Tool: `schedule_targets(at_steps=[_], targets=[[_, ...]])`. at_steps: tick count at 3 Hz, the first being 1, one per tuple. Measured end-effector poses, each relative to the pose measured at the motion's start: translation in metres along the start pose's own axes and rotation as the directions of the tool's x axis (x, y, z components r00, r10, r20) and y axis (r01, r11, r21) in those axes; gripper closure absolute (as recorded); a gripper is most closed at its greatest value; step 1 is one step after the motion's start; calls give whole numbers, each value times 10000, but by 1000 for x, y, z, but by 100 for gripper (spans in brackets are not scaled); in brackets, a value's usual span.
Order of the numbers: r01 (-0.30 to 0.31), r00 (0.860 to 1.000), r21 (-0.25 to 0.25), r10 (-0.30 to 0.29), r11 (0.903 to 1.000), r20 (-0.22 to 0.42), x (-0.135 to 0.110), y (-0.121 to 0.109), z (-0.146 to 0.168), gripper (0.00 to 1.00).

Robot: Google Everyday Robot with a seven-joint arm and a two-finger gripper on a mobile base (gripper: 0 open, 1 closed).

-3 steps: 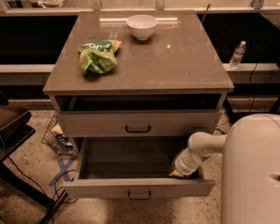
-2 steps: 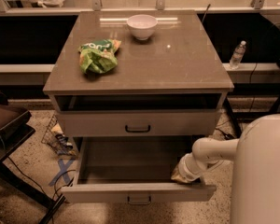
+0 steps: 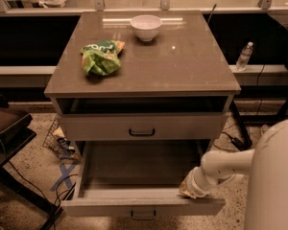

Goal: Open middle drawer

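My gripper needs to let go of the middle drawer's top edge further out, above the floor [image 3: 196, 221] just past the drawer's handle side.
The middle drawer [image 3: 110, 208] is pulled well out of the grey-beige cabinet, and its shallow inside [image 3: 139, 164] holds nothing. Its small dark bar handle [image 3: 143, 216] sits at the centre of the front, near the frame's bottom edge. My gripper [image 3: 191, 189], at the end of my white arm [image 3: 225, 164], is at the right end of the drawer's front, against its top edge. The drawer above [image 3: 96, 127] is closed, with its own dark handle [image 3: 141, 132]. Anything below the open drawer is hidden.
On the cabinet top [image 3: 182, 66] lie a white bowl [image 3: 146, 27] and a green snack bag [image 3: 102, 57]. A water bottle [image 3: 244, 56] stands on a ledge to the right. A wire basket [image 3: 56, 138] and cables lie on the floor left. My white body [image 3: 276, 186] fills the lower right.
The middle drawer has slid further out toward the camera. My gripper and arm have moved with its front, toward the camera.
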State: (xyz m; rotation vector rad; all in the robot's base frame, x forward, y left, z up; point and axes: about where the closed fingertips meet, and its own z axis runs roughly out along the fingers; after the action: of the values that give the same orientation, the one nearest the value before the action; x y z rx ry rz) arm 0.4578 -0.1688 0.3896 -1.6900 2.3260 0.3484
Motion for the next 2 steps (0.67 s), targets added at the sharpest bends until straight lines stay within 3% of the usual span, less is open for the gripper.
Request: schedule_targets(at_steps=[1, 2], targets=[[-117, 9999, -27, 117, 9999, -92, 4, 10, -5, 100], [-387, 9983, -541, 362, 9978, -449, 24, 62, -18, 100]])
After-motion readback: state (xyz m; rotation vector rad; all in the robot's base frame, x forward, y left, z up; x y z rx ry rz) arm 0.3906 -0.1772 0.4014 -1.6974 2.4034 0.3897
